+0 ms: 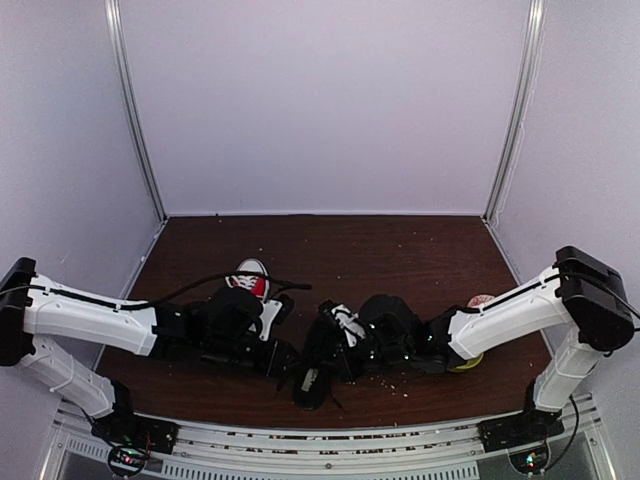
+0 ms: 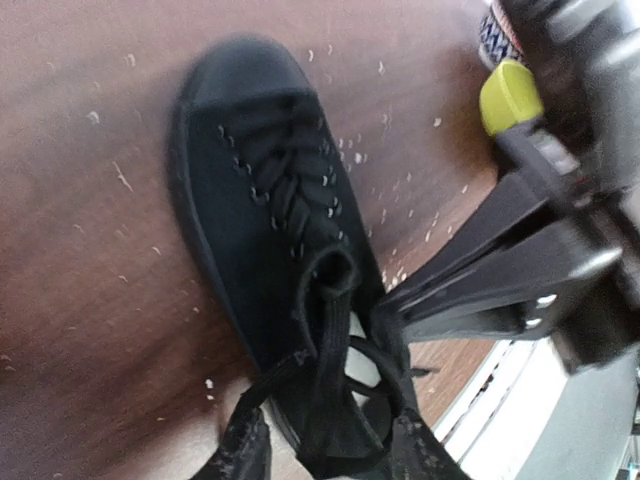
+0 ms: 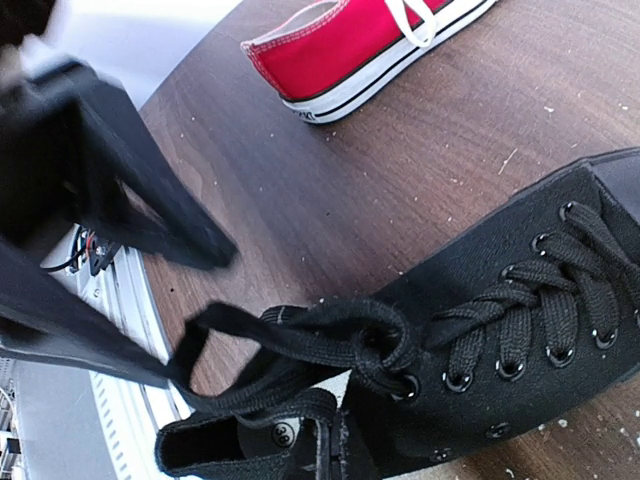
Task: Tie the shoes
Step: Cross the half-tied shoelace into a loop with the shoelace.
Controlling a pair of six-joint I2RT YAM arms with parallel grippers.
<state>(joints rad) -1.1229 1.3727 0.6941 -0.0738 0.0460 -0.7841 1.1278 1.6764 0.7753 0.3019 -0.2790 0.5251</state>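
Note:
My left gripper straddles the loop's far end while the loop stands slack at the top eyelets, so next my left gripper pinches the laces (image 2: 331,272) close to the eyelets.
The black shoe (image 2: 250,200) lies on the brown table with its toe away from the left wrist camera, its laces crossed and a loose loop (image 3: 300,335) standing at the top eyelets. My left gripper (image 2: 332,452) is open, one finger on each side of the loop's wide band over the shoe's heel opening. My right gripper (image 3: 345,450) is shut on a black lace strand at the shoe's mouth. In the top view both grippers meet over the black shoe (image 1: 312,388). The red shoe (image 3: 350,40) with white laces lies apart, behind the left arm (image 1: 250,280).
A yellow-green object (image 2: 505,95) and a small patterned thing (image 2: 490,30) sit by the right arm, toward the table's right side. The table's near edge and metal rail (image 3: 120,300) run close to the black shoe's heel. White crumbs dot the wood.

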